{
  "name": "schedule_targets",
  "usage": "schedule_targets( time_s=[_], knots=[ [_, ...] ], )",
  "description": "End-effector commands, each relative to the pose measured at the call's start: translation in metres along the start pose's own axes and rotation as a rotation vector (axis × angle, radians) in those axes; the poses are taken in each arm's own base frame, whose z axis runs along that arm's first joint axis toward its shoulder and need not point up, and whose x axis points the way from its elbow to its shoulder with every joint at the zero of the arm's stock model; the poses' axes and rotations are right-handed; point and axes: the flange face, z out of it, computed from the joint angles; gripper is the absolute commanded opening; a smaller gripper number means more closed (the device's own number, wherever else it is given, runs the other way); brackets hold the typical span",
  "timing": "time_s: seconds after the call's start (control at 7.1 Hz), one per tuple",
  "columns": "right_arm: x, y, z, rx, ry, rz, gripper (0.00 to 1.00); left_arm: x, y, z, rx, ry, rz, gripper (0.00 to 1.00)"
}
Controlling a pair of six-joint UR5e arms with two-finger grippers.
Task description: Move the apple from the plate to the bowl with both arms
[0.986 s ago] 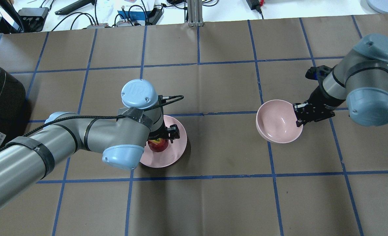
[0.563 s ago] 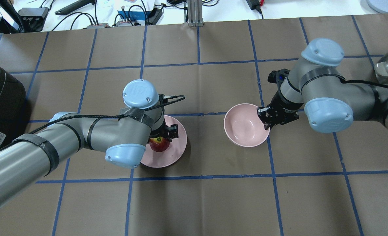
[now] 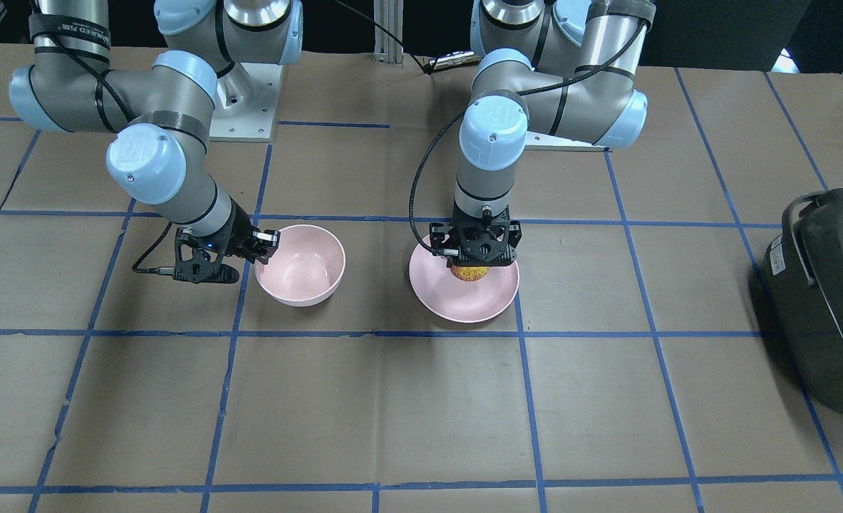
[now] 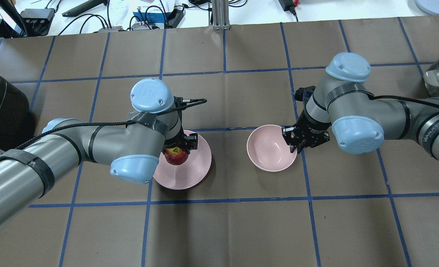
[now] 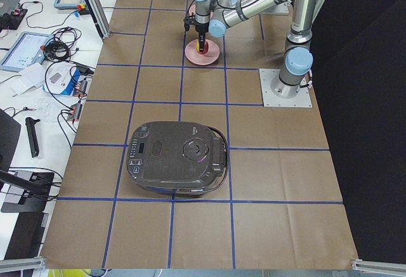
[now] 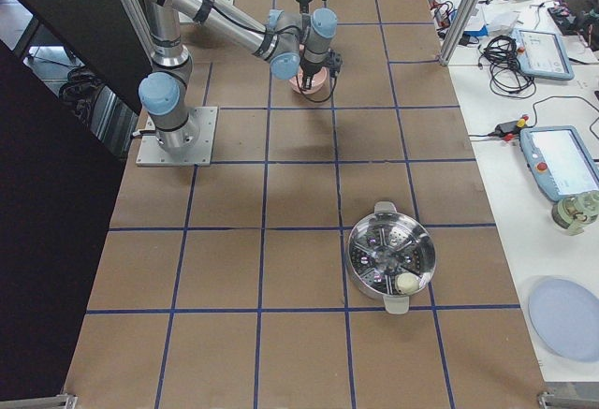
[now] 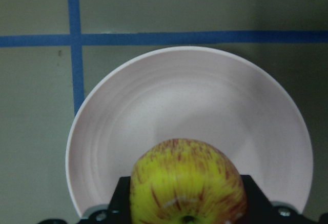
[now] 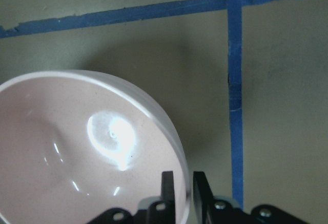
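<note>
My left gripper should release the red-and-yellow apple into the deep pink bowl [image 3: 296, 273].
My left gripper [image 4: 176, 150] is shut on the red-and-yellow apple [image 4: 176, 156] and holds it just above the flat pink plate [image 4: 194, 171]. In the left wrist view the apple [image 7: 187, 183] sits between the jaws with the plate [image 7: 195, 101] below. In the front view the apple [image 3: 469, 273] hangs over the back part of the plate [image 3: 464, 305]. My right gripper [image 4: 292, 144] is open around the right rim of the deep pink bowl [image 4: 269, 154], which is empty. The right wrist view shows the fingers [image 8: 169, 188] parted on either side of the bowl's [image 8: 61, 147] rim.
A black rice cooker [image 4: 0, 111] stands at the left table edge. A steel pot [image 6: 391, 259] stands at the right end. Cables and devices lie along the far edge [image 4: 93, 15]. Brown paper with blue tape lines covers the table.
My right arm has carried the bowl leftward, toward the plate. My left gripper has kept hold of the apple and shifted slightly up and away.
</note>
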Motion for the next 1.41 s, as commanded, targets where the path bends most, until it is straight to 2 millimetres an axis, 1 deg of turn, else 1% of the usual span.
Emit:
schedule_targets(
  time_s=[0.0, 0.14, 0.28, 0.42, 0.56, 0.7, 0.85, 0.99, 1.13, 1.27],
  knots=[
    [-0.003, -0.007, -0.015, 0.046, 0.000, 0.007, 1.00, 0.011, -0.014, -0.067, -0.038, 0.007, -0.038, 0.11],
    [-0.006, -0.025, -0.053, 0.124, 0.014, -0.003, 1.00, 0.021, -0.024, -0.094, -0.073, 0.015, -0.088, 0.11],
    [-0.009, -0.040, -0.103, 0.223, 0.055, -0.009, 1.00, 0.042, -0.024, -0.111, -0.069, 0.023, -0.145, 0.11],
    [-0.007, -0.041, -0.146, 0.284, 0.111, -0.005, 1.00, 0.062, -0.020, -0.121, -0.057, 0.060, -0.215, 0.11],
    [-0.006, -0.032, -0.184, 0.309, 0.129, 0.008, 1.00, 0.079, -0.017, -0.110, -0.070, 0.051, -0.213, 0.10],
    [-0.004, -0.017, -0.229, 0.386, 0.189, 0.013, 1.00, 0.129, -0.011, -0.098, -0.051, 0.056, -0.181, 0.11],
    [-0.007, -0.001, -0.260, 0.434, 0.204, 0.013, 1.00, 0.180, -0.012, -0.088, -0.046, 0.053, -0.190, 0.11],
    [-0.008, 0.002, -0.267, 0.444, 0.199, 0.011, 1.00, 0.216, -0.017, -0.088, -0.024, 0.060, -0.165, 0.11],
    [-0.008, 0.003, -0.264, 0.438, 0.196, 0.007, 1.00, 0.234, -0.012, -0.081, -0.026, 0.058, -0.138, 0.11],
    [-0.006, 0.002, -0.268, 0.444, 0.208, 0.006, 1.00, 0.252, -0.002, -0.063, -0.045, 0.053, -0.115, 0.11]
  ],
)
